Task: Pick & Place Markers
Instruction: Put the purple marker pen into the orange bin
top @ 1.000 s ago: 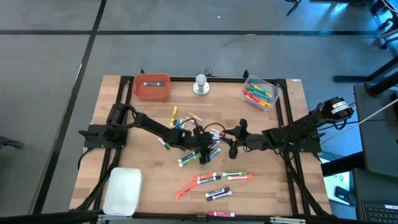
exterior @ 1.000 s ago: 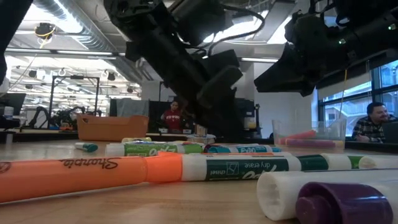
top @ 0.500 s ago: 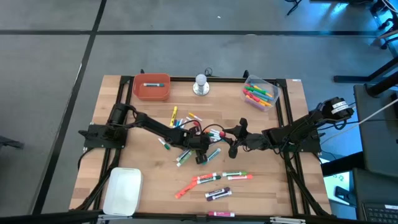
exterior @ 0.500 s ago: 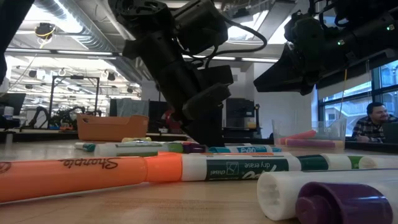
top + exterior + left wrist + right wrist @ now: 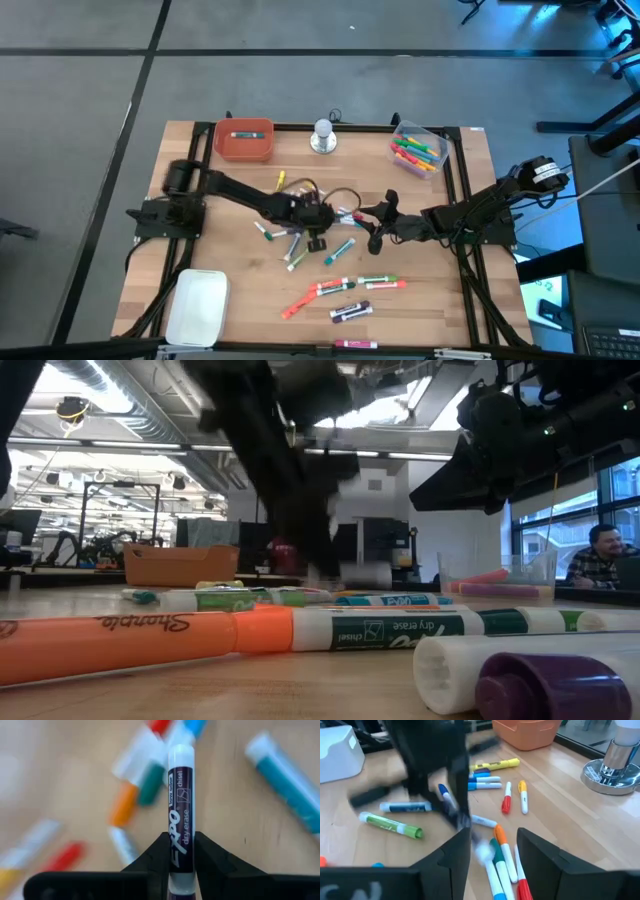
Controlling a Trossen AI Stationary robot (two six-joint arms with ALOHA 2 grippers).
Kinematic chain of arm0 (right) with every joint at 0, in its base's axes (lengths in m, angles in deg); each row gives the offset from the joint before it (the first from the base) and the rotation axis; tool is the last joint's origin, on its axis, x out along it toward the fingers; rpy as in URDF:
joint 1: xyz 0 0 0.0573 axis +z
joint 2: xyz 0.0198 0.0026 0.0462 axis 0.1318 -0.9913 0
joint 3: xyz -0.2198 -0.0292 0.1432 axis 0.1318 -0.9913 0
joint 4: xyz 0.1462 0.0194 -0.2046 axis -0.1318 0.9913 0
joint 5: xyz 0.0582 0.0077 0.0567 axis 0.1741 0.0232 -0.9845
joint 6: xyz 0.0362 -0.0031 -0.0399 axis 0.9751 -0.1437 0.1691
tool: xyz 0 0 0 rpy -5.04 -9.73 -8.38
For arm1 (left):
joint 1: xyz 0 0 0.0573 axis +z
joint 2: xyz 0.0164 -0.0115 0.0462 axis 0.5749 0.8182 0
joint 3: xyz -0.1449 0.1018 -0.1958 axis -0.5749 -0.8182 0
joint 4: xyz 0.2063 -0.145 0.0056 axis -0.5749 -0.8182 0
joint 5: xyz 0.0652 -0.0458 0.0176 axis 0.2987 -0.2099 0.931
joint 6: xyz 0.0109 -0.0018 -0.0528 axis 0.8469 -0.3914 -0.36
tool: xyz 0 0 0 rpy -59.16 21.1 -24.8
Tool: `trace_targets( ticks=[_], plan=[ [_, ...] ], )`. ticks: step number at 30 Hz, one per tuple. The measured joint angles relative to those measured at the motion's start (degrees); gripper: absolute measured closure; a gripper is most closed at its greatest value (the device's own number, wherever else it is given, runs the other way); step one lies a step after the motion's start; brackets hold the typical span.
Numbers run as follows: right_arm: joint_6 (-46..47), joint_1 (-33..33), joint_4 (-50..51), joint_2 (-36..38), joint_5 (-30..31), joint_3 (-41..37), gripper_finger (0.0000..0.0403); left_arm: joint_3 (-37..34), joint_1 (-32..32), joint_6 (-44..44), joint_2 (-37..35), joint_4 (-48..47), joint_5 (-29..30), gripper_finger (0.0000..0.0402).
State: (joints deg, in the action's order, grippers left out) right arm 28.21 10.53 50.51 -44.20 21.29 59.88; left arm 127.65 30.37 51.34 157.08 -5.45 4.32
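Note:
Next, I release the purple marker from my left gripper in the orange bin [image 5: 243, 145], just on the near side of the teal marker.
Many capped markers [image 5: 335, 285] lie scattered on the wooden table [image 5: 470, 300], most near its middle. My left gripper [image 5: 314, 238] hangs over that scatter, shut on a white marker with a dark purple label [image 5: 181, 795]. A little to its right my right gripper [image 5: 375, 235] hovers above the table, open, with nothing between its fingers [image 5: 492, 865]. It looks over orange, green, red and blue markers [image 5: 495, 850] lying flat. In the low view my left arm [image 5: 290, 480] is a dark blur. My left gripper pinches the purple marker's barrel near one end [image 5: 180, 851] between its two fingers [image 5: 156, 854]. The fingers slant down from the table's left and lie along the marker. Its long part and white end [image 5: 181, 755] stick out past the fingertips, seemingly clear of the table.
An orange bin [image 5: 243, 140] with one marker stands at the back left. A clear tub [image 5: 418, 150] of markers stands at the back right, with a silver knob [image 5: 322, 137] between them. A white container [image 5: 197, 305] sits at the front left. People sit beyond the table.
My left gripper has dipped into the marker pile, shut on the purple marker, then drawn back toward the table's left while rising and tipping. Some markers beside it were pushed and turned on the table.

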Motion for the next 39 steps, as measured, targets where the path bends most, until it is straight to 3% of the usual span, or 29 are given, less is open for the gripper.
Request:
trace_targets(
  ticks=[3,8,11,14,20,25,30,39],
  plan=[
    [0.1,0.0,0.9,0.0,-0.1,0.0,0.0242,0.3,1.2,3.1,-6.5,-5.8,4.8,0.0337],
    [0.4,0.0,2.4,0.0,-0.1,0.0,0.0242,0.3,6.6,8.7,-16.6,-22.2,18.2,0.0338],
    [0.4,0.0,2.7,0.0,-0.1,0.0,0.0242,-0.2,13.0,12.6,-20.3,-31.6,23.7,0.0338],
    [0.4,0.0,2.7,0.0,-0.1,0.0,0.0242,-3.4,21.4,19.4,-23.5,-34.0,27.5,0.0338],
    [0.5,0.0,3.7,0.0,-0.2,0.0,0.0242,-10.5,39.6,31.4,-25.2,-29.2,21.3,0.0338],
    [0.2,0.0,3.9,0.0,-0.1,0.0,0.0242,-13.6,49.3,35.7,-24.9,-24.6,12.7,0.0338],
    [-0.2,0.0,3.9,0.0,-0.1,0.0,0.0242,-15.3,53.7,38.2,-24.4,-21.3,6.7,0.0321],
    [0.0,0.0,3.9,0.0,-0.1,0.0,0.0242,-15.6,53.5,40.2,-24.4,-16.2,13.0,0.0238]
  ],
)
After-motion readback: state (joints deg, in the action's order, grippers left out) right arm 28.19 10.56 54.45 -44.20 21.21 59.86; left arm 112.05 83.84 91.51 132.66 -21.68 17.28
